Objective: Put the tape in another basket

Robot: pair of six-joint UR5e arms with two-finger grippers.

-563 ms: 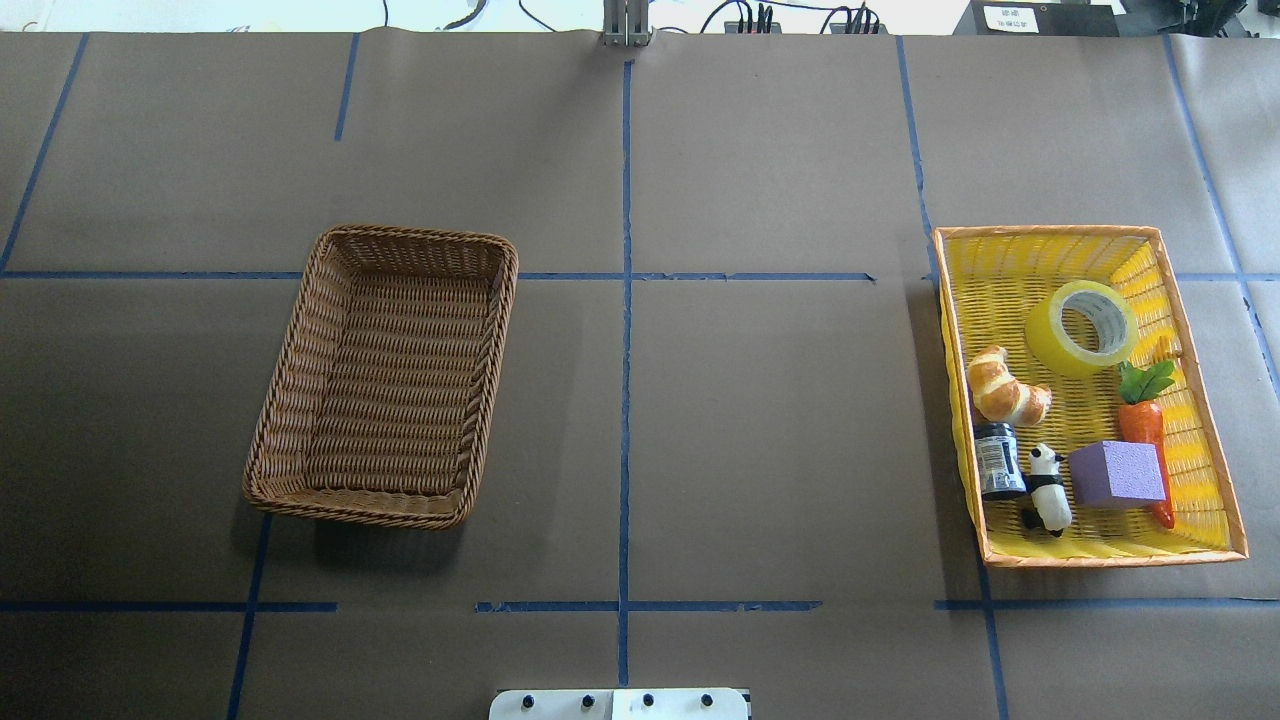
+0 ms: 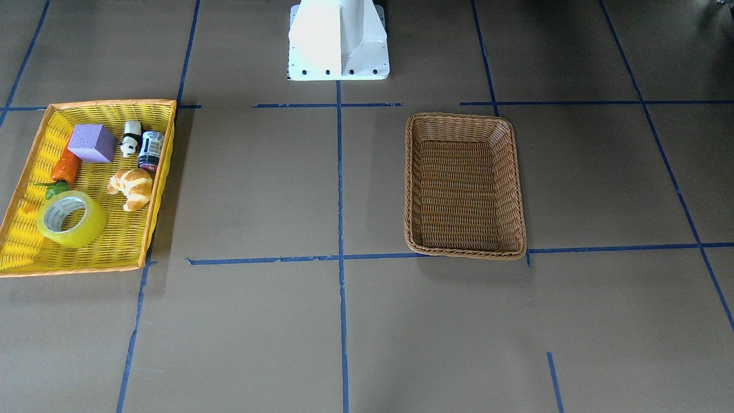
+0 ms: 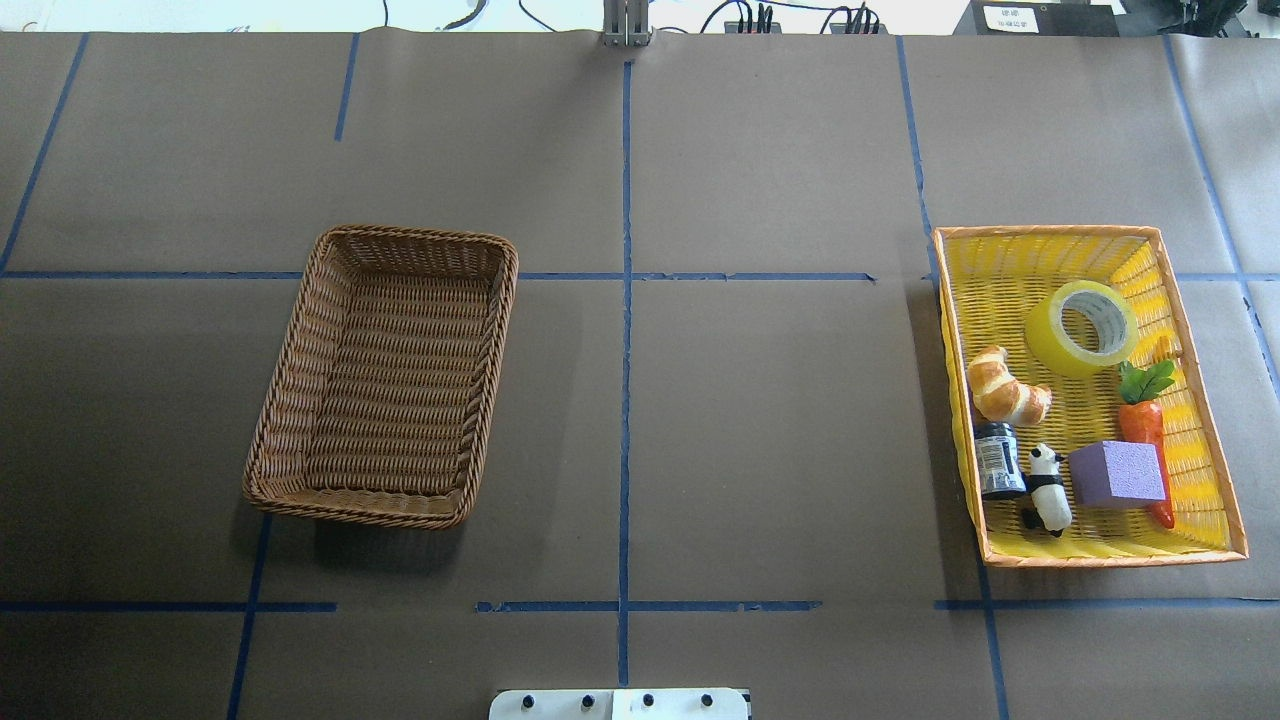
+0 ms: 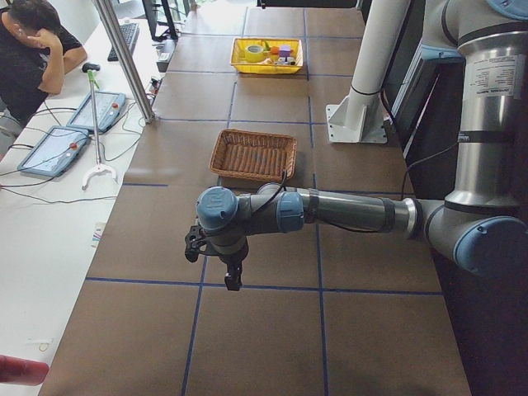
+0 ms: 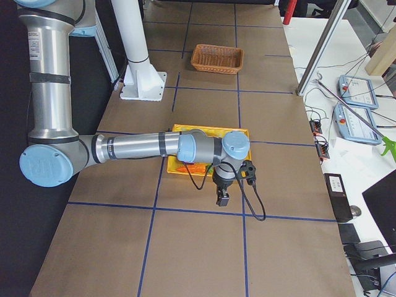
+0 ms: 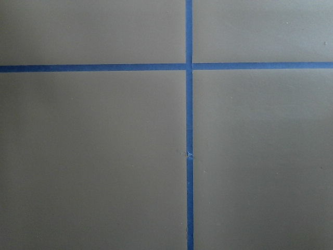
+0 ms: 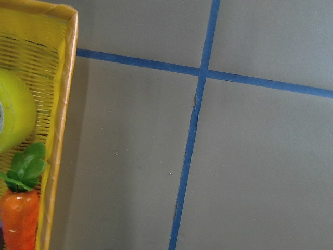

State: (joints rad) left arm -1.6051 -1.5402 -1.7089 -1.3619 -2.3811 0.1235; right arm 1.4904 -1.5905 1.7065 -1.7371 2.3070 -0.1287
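The tape's outer side [image 2: 49,217] [image 7: 20,112], facing away from the croissant in the yellow tray, is the next place my right gripper will go to and close on.
The tape [image 3: 1048,342] lies in the far part of the yellow orange-rimmed tray [image 3: 1045,232], and shows in the front view [image 2: 86,230] and at the right wrist view's left edge [image 7: 13,112]. The brown wicker basket [image 3: 400,380] stands empty on the table's left half. My left gripper [image 4: 233,279] shows only in the exterior left view, hanging above bare table on the near side of the wicker basket [image 4: 252,155]. My right gripper [image 5: 222,198] shows only in the exterior right view, above the table just outside the tray [image 5: 241,131]. I cannot tell whether either is open or shut.
The tray also holds a croissant [image 3: 1005,388], a dark jar [image 3: 998,460], a panda figure [image 3: 1046,488], a purple block [image 3: 1117,473] and a toy carrot [image 3: 1143,420]. The white robot base [image 2: 338,40] stands at the table's edge. An operator [image 4: 33,49] sits at a side desk.
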